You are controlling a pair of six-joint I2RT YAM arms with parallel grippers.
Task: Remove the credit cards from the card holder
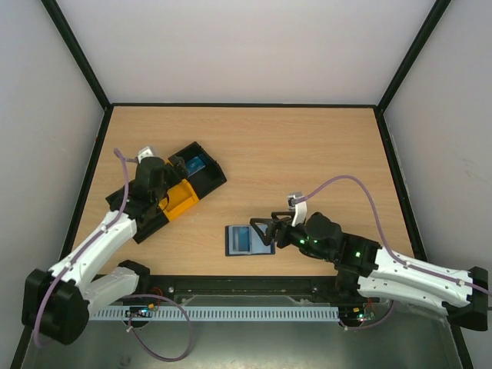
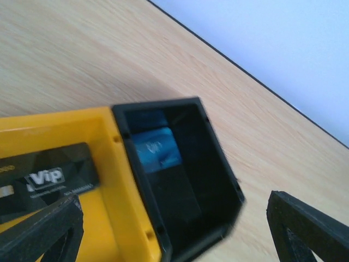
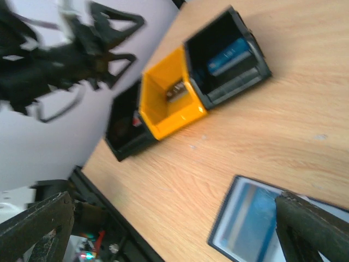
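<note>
The striped credit card's dark blue edge (image 1: 250,244) (image 3: 268,236), next to the middle fold of the open card holder, is going to be gripped by my right gripper as it closes.
The card holder (image 1: 247,240) lies open and flat on the table, grey-blue panels up, also in the right wrist view (image 3: 256,221). My right gripper (image 1: 267,231) stands open at its right edge, one finger (image 3: 313,226) overlapping it. A blue credit card (image 2: 158,148) lies in the black end tray (image 2: 218,180). A dark card marked VIP (image 2: 52,177) lies in the yellow tray (image 2: 117,218). My left gripper (image 2: 174,243) hangs open over the wall between these two trays, holding nothing.
Three box trays stand in a slanted row at the left: black (image 1: 201,171), yellow (image 1: 183,198), black (image 1: 138,223). Black-edged walls bound the wooden table (image 1: 307,154). The arm bases and a cable rail (image 1: 246,311) run along the near edge.
</note>
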